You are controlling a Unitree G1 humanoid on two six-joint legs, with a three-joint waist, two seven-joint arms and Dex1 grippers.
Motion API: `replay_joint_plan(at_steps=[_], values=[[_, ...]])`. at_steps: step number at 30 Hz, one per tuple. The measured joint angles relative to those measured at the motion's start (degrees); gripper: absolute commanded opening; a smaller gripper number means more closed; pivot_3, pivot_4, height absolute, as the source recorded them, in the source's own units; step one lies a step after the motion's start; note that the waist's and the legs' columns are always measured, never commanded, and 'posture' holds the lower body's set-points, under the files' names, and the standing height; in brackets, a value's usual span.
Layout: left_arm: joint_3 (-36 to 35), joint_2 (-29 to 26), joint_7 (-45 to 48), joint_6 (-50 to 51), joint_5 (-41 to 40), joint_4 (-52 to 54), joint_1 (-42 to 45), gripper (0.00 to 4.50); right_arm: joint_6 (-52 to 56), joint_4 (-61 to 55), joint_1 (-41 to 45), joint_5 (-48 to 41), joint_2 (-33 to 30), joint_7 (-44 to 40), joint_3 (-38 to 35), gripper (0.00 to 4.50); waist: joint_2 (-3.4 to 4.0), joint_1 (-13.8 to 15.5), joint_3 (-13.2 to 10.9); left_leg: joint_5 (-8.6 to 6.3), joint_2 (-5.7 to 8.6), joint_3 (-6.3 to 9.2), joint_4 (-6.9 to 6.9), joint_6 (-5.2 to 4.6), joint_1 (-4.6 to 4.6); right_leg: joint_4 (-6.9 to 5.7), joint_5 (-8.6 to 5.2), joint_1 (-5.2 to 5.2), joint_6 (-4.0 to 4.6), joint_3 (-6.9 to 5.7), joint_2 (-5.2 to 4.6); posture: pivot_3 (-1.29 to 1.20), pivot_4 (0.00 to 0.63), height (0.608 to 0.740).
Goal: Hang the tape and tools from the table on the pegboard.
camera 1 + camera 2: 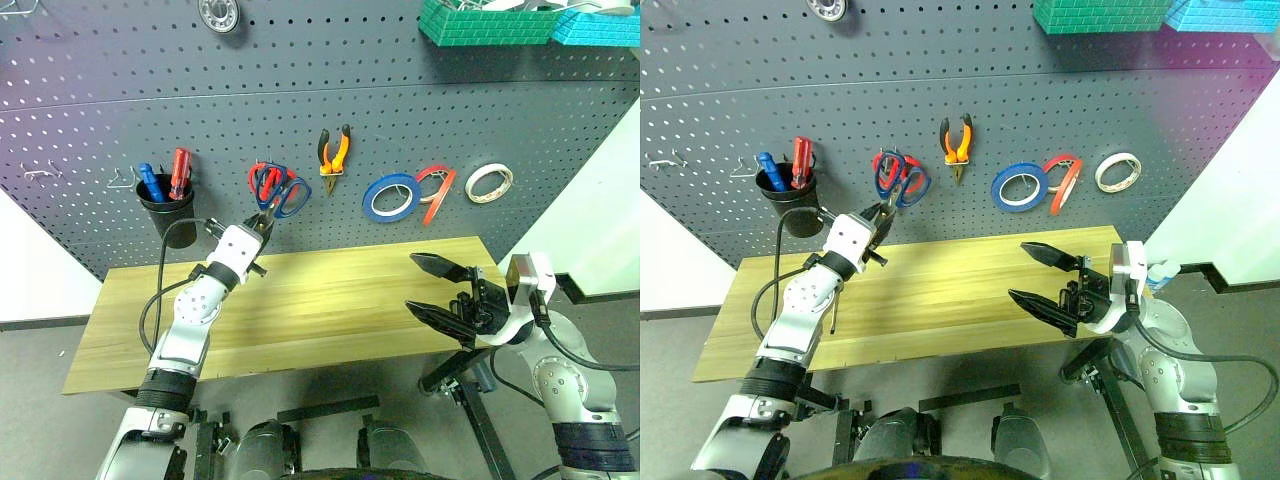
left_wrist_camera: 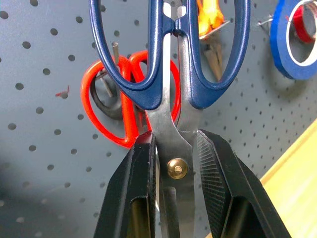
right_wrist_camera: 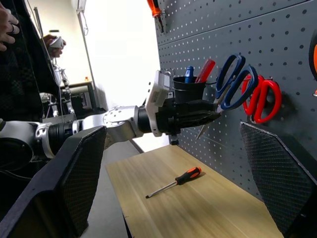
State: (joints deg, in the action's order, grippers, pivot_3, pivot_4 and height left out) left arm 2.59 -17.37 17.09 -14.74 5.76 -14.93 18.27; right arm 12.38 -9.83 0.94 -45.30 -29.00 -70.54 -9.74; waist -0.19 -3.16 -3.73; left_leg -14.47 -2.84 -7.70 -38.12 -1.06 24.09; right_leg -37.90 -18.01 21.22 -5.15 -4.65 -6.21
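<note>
The hook (image 1: 267,195) (image 2: 139,119) holds the red-handled scissors. My left gripper will let go of the dark-blue-handled scissors on that same hook.
My left gripper (image 1: 262,222) is shut on the blades of dark-blue-handled scissors (image 1: 292,198). It holds them handles-first against the pegboard (image 1: 300,90), overlapping the red-handled scissors (image 1: 256,180) that hang there. The orange-and-black pliers (image 1: 335,150) hang on a hook. The red tape (image 1: 437,190) hangs beside a blue roll (image 1: 390,195). An orange-and-black screwdriver (image 3: 178,181) lies on the wooden table (image 1: 340,300) under my left arm. My right gripper (image 1: 413,282) is wide open and holds nothing, above the table's right end.
A black cup (image 1: 165,205) with red and blue screwdrivers hangs left of the scissors. A cream-white roll (image 1: 489,182) hangs at the right, and green and blue bins (image 1: 485,22) sit higher up. A person's hands (image 3: 10,25) show beyond the table's left end.
</note>
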Motion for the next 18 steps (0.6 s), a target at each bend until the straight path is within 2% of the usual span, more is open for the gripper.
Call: replay_joint_plan(at_steps=[18], values=[[-2.1,1.0,-2.6,-0.4,-1.4,-4.2,1.0,0.89,2.2,-2.7,1.8,0.2,0.0,4.3,0.5,4.50,-0.02,-0.8,0.1,0.00,0.01,0.00,-0.03,0.00,-0.02,-0.08,0.00,0.00,-0.01,0.02,-0.02,-0.14,0.012,0.740]])
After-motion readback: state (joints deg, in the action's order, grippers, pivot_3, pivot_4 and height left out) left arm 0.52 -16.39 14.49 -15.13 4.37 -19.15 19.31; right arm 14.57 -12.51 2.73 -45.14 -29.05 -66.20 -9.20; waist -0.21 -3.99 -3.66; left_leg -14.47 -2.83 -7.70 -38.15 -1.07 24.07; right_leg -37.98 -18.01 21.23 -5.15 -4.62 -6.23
